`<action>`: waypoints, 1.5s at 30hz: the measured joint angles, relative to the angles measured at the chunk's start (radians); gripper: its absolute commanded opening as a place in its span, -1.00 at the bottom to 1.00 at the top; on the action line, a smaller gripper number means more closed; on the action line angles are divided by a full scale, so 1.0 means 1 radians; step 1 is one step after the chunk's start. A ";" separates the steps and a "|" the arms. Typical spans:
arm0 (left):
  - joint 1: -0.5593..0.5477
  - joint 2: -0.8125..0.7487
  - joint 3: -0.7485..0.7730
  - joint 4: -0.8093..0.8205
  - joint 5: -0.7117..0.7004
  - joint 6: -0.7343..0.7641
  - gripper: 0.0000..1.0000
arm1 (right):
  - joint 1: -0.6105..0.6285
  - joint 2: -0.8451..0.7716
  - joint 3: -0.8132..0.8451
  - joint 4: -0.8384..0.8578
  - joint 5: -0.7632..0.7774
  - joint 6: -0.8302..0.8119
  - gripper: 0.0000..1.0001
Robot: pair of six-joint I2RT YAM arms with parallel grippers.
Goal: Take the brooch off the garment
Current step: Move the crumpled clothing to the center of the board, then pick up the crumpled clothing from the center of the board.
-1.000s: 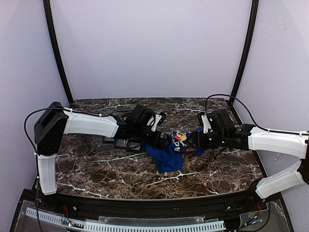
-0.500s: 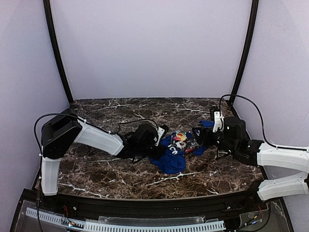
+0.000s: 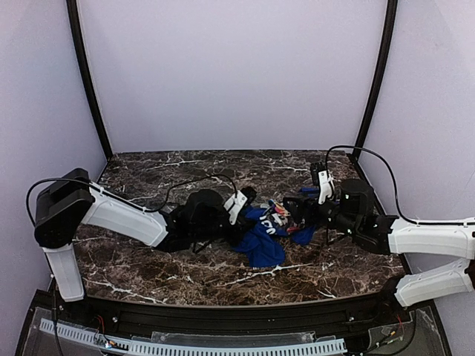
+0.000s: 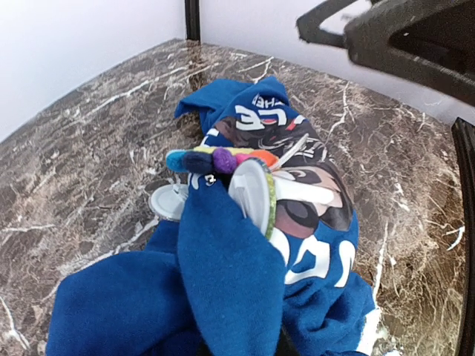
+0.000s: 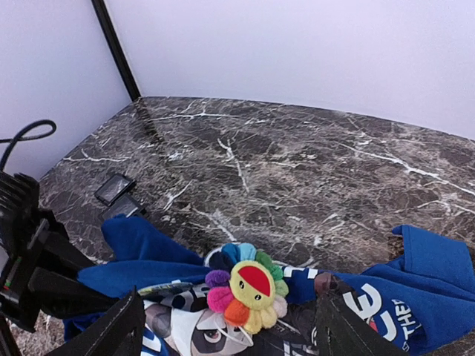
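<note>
I need to use my left gripper to pinch the garment (image 4: 221, 221) close beside the brooch before my right gripper pulls, as a long blue fold separates my left gripper from the brooch.
The garment (image 3: 263, 241) is a crumpled blue cloth with white lettering, lying mid-table between both arms. The brooch (image 3: 278, 210) is a small plush flower with a yellow face and rainbow petals, pinned on the garment's upper part. In the right wrist view the brooch (image 5: 249, 285) faces the camera, and my right gripper (image 5: 226, 330) stands open with one finger on each side, just short of it. My left gripper (image 3: 241, 219) is at the garment's left edge. Its fingers are hidden under a raised blue fold (image 4: 230, 274), shut on that fold. From there the brooch (image 4: 223, 158) shows edge-on.
Two small dark square trays (image 5: 115, 189) lie on the marble beyond the garment, near the left arm (image 5: 30, 252). The right arm (image 4: 401, 37) hangs over the far side of the cloth. Black frame posts (image 3: 85, 74) stand at the back corners.
My left gripper has closed on the garment's left edge and the left arm has dropped lower. The right gripper has opened a little wider and sits close before the brooch.
</note>
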 measured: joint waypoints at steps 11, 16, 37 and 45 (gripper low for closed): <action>0.000 -0.111 -0.201 0.142 0.134 0.090 -0.18 | 0.061 0.002 -0.062 0.023 -0.045 -0.008 0.53; -0.001 -0.159 -0.254 0.150 0.153 0.074 0.54 | 0.062 0.002 -0.064 0.024 -0.031 -0.016 0.58; -0.001 -0.131 -0.001 -0.215 -0.040 -0.001 0.19 | 0.065 -0.055 -0.089 0.044 -0.021 -0.026 0.59; -0.001 -0.081 0.029 -0.314 -0.051 -0.040 0.11 | 0.066 -0.046 -0.093 0.050 -0.028 -0.029 0.68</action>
